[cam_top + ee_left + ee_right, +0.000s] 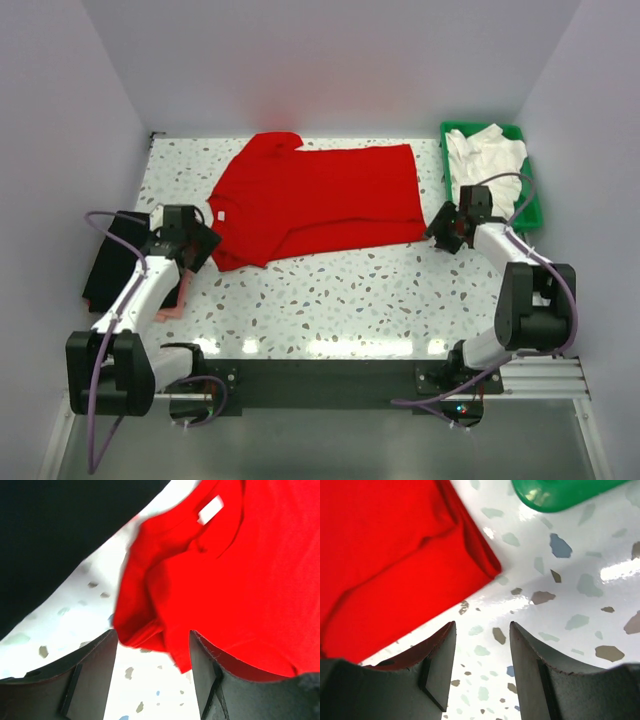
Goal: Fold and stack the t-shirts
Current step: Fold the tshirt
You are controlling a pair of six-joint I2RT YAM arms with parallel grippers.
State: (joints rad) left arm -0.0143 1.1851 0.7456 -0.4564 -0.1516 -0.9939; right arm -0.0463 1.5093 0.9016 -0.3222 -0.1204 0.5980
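Note:
The far sleeve of the red t-shirt reaches the back wall, so next I pinch the t-shirt's near hem corner (491, 571) with my right gripper and help my left gripper pull the t-shirt nearer before folding.
A bright red t-shirt (320, 195) lies spread flat on the speckled table, its neck with a small white label (210, 509) to the left. My left gripper (205, 247) is open and empty at the shirt's near left corner; in the left wrist view (152, 652) a folded red sleeve edge (142, 625) lies just ahead of the jaws. My right gripper (440, 228) is open and empty at the shirt's near right corner (485, 562), with bare table between the jaws in the right wrist view (482, 650). A black t-shirt (110, 262) lies at the left edge. White t-shirts (487, 152) lie bunched in the tray.
A green plastic tray (528, 205) stands at the back right, its corner also in the right wrist view (560, 492). A small pink piece (170, 308) shows under the left arm. White walls close in the table on three sides.

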